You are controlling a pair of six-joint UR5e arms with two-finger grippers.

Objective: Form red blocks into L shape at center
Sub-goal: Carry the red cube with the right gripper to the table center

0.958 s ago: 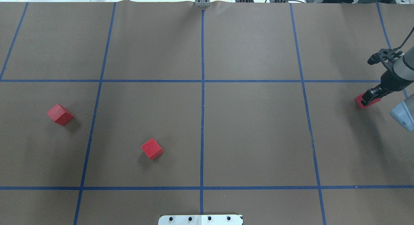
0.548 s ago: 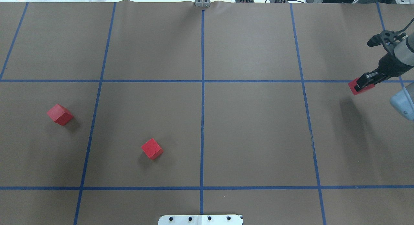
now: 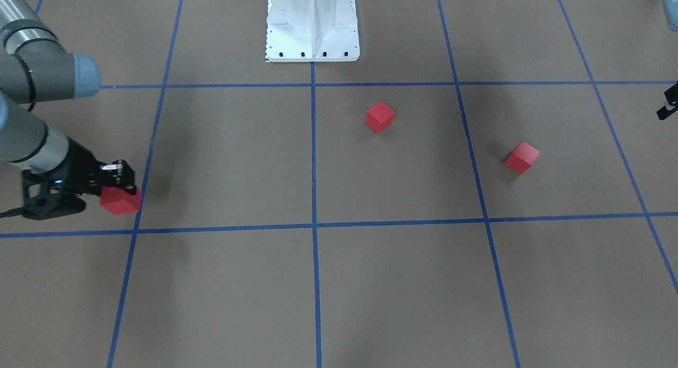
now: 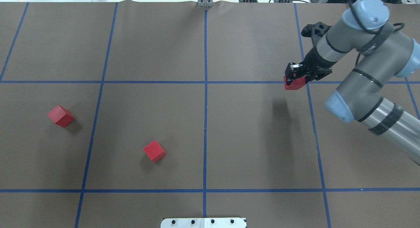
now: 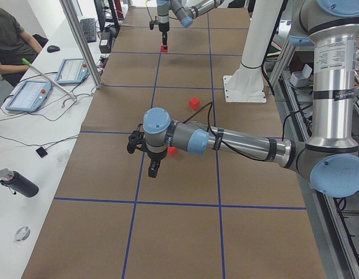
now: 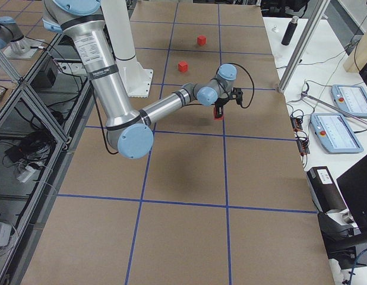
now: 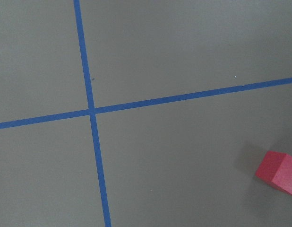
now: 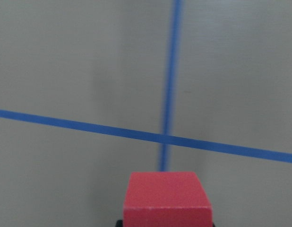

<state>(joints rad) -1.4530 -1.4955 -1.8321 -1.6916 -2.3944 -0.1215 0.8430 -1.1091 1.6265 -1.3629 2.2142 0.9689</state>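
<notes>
I should release the red block with my right gripper on the center tape line [image 3: 313, 181], on the side of the crossing toward the white base.
Three red blocks show. One [image 4: 60, 115] lies at the far left and one [image 4: 154, 151] lies left of the center line [image 4: 205, 123], both on the brown floor. My right gripper [image 4: 294, 79] is shut on the third block [image 4: 294, 85] and holds it above the floor near the right vertical tape line. The right wrist view shows that block [image 8: 167, 198] over a tape crossing. My left gripper [image 3: 668, 106] shows in full in the left view, away from the far-left block [image 3: 522, 157]; I cannot tell if it is open. The left wrist view shows a block [image 7: 280, 172] at its lower right.
The robot's white base [image 3: 312, 24] stands at the near middle edge. A side table with tablets [image 5: 28, 93] and a metal post [image 5: 81, 40] runs along the far side. A dark bottle [image 5: 17, 183] stands there.
My right gripper has carried its red block up off the floor and leftward, from the far right edge to the right vertical tape line. The other two blocks have not moved.
</notes>
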